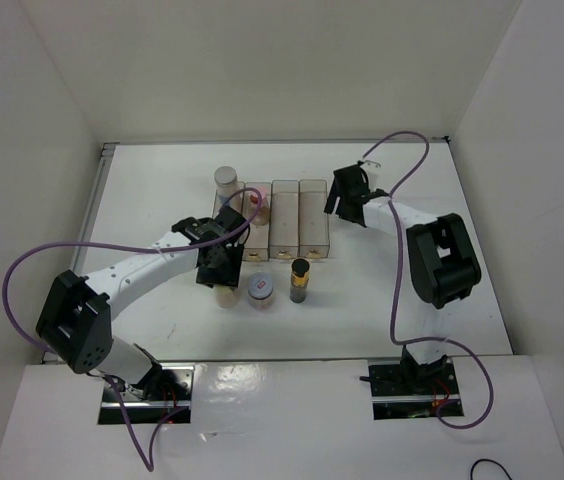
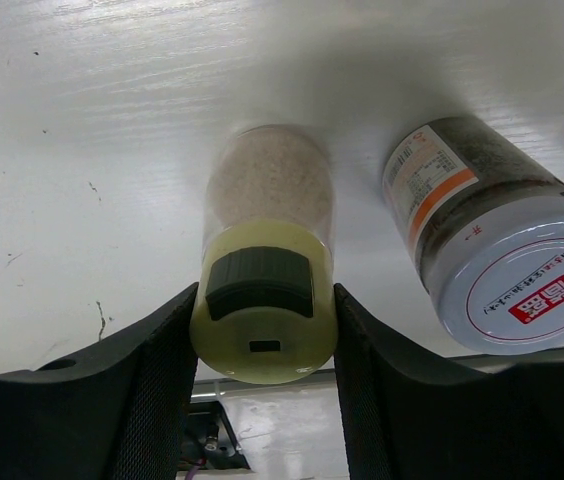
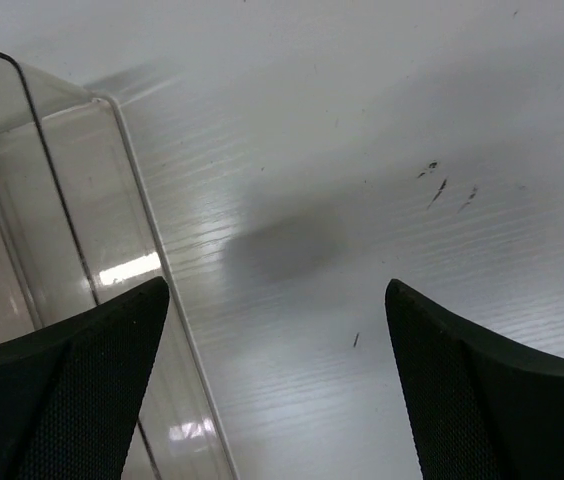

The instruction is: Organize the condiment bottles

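The slim dark black-capped bottle near the squat red-rimmed jar is next for my right gripper, which should go there and close on the bottle's cap (image 1: pixel 300 268).
My left gripper (image 1: pixel 222 268) (image 2: pixel 265 305) is shut on the yellow-capped bottle (image 1: pixel 227 294) (image 2: pixel 267 300), both fingers pressing its cap, in front of the rack. The squat red-rimmed jar (image 1: pixel 261 290) (image 2: pixel 507 265) stands just right of it. The slim dark black-capped bottle (image 1: pixel 300 280) stands further right. The tall white bottle with a grey cap (image 1: pixel 225 178) is at the rack's back left. The pink-capped bottle (image 1: pixel 254 199) sits in the second compartment. My right gripper (image 1: pixel 345 196) (image 3: pixel 274 290) is open and empty, just right of the rack.
The clear four-compartment rack (image 1: pixel 300 215) stands mid-table; its right wall (image 3: pixel 62 250) shows in the right wrist view. White walls enclose the table on three sides. My left arm reaches across the front left.
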Controlling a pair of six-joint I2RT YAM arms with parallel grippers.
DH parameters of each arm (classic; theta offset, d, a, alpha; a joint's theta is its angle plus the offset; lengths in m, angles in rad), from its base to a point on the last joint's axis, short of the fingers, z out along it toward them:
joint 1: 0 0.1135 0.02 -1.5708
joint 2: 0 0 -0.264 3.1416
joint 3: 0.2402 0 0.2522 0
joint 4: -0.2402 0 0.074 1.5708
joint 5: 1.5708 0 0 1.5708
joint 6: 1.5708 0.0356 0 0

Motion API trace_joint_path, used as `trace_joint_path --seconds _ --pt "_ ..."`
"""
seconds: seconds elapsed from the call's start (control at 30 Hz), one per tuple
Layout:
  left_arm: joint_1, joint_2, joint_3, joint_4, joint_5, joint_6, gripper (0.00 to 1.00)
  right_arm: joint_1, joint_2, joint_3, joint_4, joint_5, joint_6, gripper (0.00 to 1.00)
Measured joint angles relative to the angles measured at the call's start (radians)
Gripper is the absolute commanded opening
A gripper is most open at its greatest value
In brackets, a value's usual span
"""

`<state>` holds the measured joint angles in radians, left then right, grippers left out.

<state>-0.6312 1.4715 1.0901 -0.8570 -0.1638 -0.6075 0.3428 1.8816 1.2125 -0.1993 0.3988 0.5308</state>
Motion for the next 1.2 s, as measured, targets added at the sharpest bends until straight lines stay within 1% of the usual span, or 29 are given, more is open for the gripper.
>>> trace_joint_path --seconds 0.03,0.1,0.17,0.27,0.37,0.57,0.73,0.93,0.97,1.2 --pt "0.0 0.0 0.0 0.0 -0.001 0.0 0.38 0.0 -0.015 0.0 -0.006 0.002 0.0 0.95" --pt "0.0 0.0 0.006 -0.012 -0.011 0.0 0.35 0.0 -0.062 0.0 -0.022 0.008 -0.001 0.99" --pt "0.0 -0.002 0.025 -0.029 -0.025 -0.001 0.31 0.001 -0.115 0.0 -0.03 0.016 -0.002 0.99" --pt "0.0 -0.005 0.092 -0.054 -0.049 -0.001 0.31 0.002 -0.2 0.0 -0.034 0.031 -0.002 0.99" --pt "0.0 -0.008 0.195 -0.072 -0.073 0.005 0.31 0.002 -0.259 0.0 -0.033 0.04 -0.005 0.99" --pt "0.0 0.005 0.42 -0.075 -0.127 0.053 0.31 0.0 -0.277 -0.023 -0.034 0.048 -0.005 0.99" --pt "0.0 0.09 0.551 -0.055 -0.168 0.094 0.33 0.0 -0.277 -0.062 -0.038 0.045 -0.005 0.99" --pt "0.015 0.204 0.571 -0.009 -0.171 0.132 0.33 -0.01 -0.277 -0.072 -0.034 0.018 -0.005 0.99" --pt "0.019 0.219 0.571 -0.003 -0.171 0.135 0.34 -0.012 -0.277 -0.072 -0.033 0.014 -0.005 0.99" --pt "0.033 0.269 0.571 0.034 -0.165 0.142 0.35 -0.016 -0.294 -0.073 -0.034 -0.01 -0.008 0.99"
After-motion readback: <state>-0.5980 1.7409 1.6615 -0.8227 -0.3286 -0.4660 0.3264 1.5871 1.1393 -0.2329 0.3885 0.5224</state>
